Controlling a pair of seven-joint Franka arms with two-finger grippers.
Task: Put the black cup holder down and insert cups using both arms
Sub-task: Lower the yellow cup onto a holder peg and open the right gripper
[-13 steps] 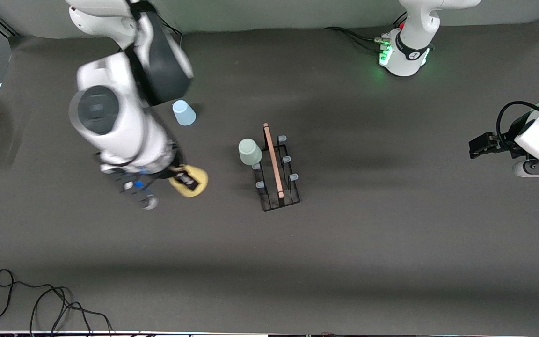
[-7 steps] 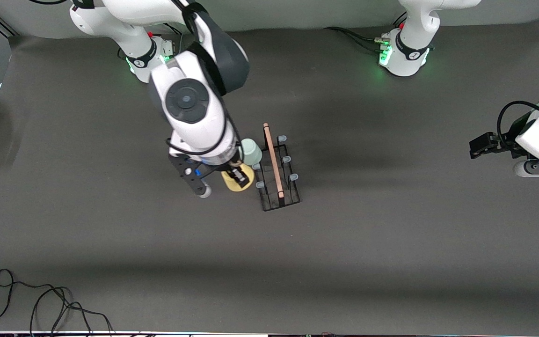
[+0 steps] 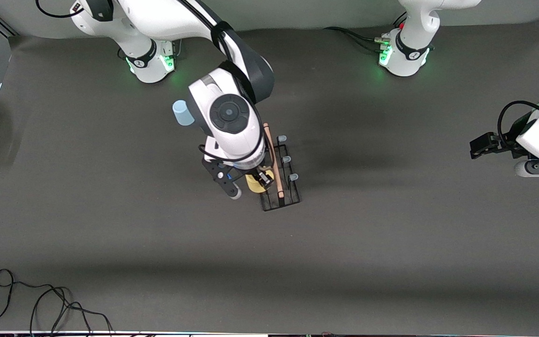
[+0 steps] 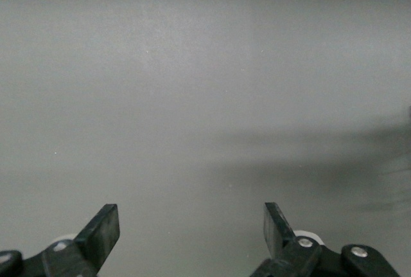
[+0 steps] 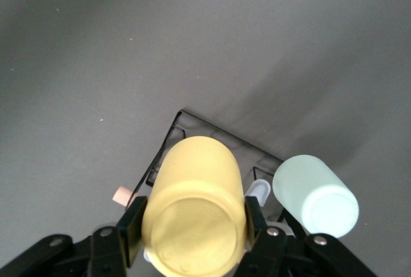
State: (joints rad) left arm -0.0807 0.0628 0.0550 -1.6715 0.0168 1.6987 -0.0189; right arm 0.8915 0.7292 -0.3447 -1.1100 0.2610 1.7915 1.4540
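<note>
The cup holder's end peg (image 3: 260, 191) (image 5: 200, 166) is past the bare peg beside the mint green cup. My right gripper needs to release the yellow cup there.
The black cup holder (image 3: 275, 168) stands mid-table, its wooden handle on top; its wire base (image 5: 192, 123) also shows in the right wrist view. My right gripper (image 3: 262, 179) (image 5: 192, 222) is shut on the upturned yellow cup (image 3: 253, 183) (image 5: 196, 206), held over the rack's row of pegs on the right arm's side. Right beside it, the mint green cup (image 5: 316, 195) sits upturned on the rack; the arm hides it in the front view. Toward the right arm's base, the light blue cup (image 3: 183, 113) stands on the table. My left gripper (image 3: 480, 146) (image 4: 191, 225) waits open and empty at the left arm's end.
A pale blue peg tip (image 5: 259, 189) shows between the two cups, and more bare pegs (image 3: 293, 177) line the rack's other row. A black cable (image 3: 40, 299) lies coiled at the table edge nearest the front camera.
My right arm has swept from the right arm's end of the table to the rack, carrying the yellow cup over its pegs. It now covers the mint cup. The left arm has stayed still.
</note>
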